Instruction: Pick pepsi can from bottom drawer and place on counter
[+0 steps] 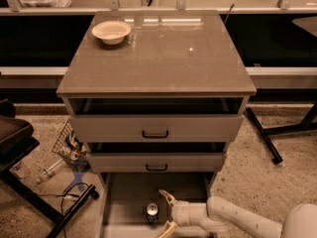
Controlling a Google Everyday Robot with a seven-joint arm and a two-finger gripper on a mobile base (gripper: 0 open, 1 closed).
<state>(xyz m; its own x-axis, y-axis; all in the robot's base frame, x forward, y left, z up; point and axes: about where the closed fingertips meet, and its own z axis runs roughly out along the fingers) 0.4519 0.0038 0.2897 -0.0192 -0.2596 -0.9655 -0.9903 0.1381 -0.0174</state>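
The pepsi can in the open bottom drawer will be gripped by my gripper around the upper body [151, 214], just below the can's silver top.
The pepsi can [152, 211] stands upright on the grey floor of the open bottom drawer [130, 192], its silver top facing up. My gripper [166, 212] reaches in from the lower right, open, with one tan finger behind and one in front of the can's right side, just apart from it. The counter [158, 58] is the glossy grey-brown slab on top of the cabinet.
A white bowl [111, 31] sits at the counter's back left. Two upper drawers [156, 128] with black handles are closed. A wire basket and clutter [69, 148] lie on the floor at left, beside a black stand [20, 148].
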